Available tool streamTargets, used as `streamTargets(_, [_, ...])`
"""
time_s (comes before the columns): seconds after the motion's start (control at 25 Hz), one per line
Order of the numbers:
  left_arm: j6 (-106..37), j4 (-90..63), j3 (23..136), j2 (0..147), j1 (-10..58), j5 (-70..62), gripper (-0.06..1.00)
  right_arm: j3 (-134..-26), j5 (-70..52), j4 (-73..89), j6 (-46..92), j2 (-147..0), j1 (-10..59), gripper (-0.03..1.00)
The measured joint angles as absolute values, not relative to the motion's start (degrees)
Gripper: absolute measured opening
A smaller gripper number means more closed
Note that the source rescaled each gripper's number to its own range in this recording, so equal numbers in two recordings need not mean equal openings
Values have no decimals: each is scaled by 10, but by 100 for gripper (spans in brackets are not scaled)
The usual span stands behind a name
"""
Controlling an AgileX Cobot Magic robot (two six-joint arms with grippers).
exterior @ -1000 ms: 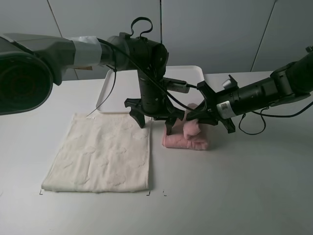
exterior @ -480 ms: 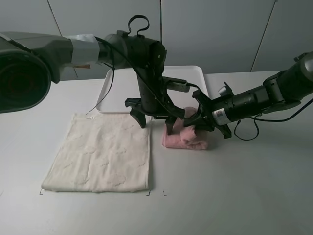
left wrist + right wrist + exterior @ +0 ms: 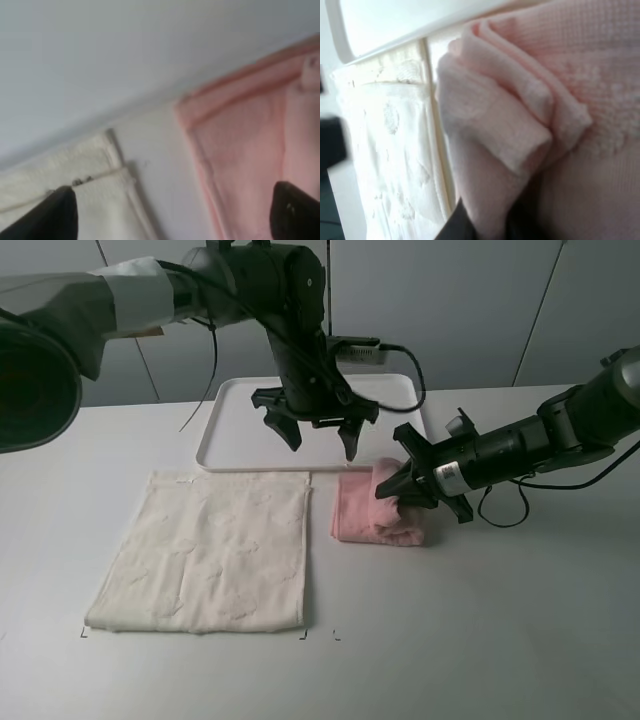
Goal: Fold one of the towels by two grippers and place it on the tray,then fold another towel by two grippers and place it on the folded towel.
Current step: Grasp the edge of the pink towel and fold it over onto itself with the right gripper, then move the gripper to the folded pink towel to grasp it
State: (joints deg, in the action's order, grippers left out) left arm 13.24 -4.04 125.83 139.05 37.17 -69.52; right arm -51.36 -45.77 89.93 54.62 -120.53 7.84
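Observation:
Right gripper pinches a bunched fold atop the pink towel; it should release that fold, back off and take the towel's end edge [image 3: 419, 531] on its own side.
The pink towel [image 3: 362, 512] lies partly folded on the table just in front of the white tray [image 3: 232, 430]. My right gripper [image 3: 400, 485] is shut on a bunched fold at the towel's right end; the right wrist view shows that fold [image 3: 500, 130] pinched between its fingers [image 3: 462, 225]. My left gripper [image 3: 316, 436] hangs open and empty above the tray's front edge, clear of the towel. In the left wrist view the pink towel [image 3: 245, 150] lies below between the spread fingertips [image 3: 55, 215]. The cream towel [image 3: 205, 550] lies flat and unfolded at the left.
The tray's raised rim [image 3: 260, 469] runs right behind both towels. A cable [image 3: 205, 390] from the left arm trails over the tray's left side. The cream towel's corner [image 3: 85, 180] lies close to the pink towel.
My left gripper has lifted off the pink towel and moved back and up over the tray's front edge. My right gripper has stayed closed on the towel's right end and moved slightly down.

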Motion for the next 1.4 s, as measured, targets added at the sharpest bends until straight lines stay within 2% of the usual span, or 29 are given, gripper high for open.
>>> streamTargets(0.12, [114,-53,1287,1389,356,-695,98,-514,-458,906,546,-1205,78,7])
streamTargets(0.2, [104,-62,1296,1388,348,-696,98,-514,-459,919,552,-1205,78,17])
streamTargets(0.36, [85,-93,1299,1387,338,-698,98,-514,-499,973,586,-1206,78,59])
streamTargets(0.44, [78,-98,1299,1387,338,-697,98,-514,-536,988,597,-1206,78,73])
streamTargets(0.52, [75,-100,1299,1387,338,-697,98,-514,-565,995,599,-1206,78,75])
streamTargets(0.72, [71,-105,1299,1387,332,-698,98,-514,-592,996,604,-1206,72,72])
streamTargets(1.12, [60,-106,1299,1387,326,-698,98,-514,-564,868,558,-1180,-45,72])
streamTargets(1.4, [59,-107,1299,1387,326,-698,98,-513,-507,803,525,-1179,-37,72])
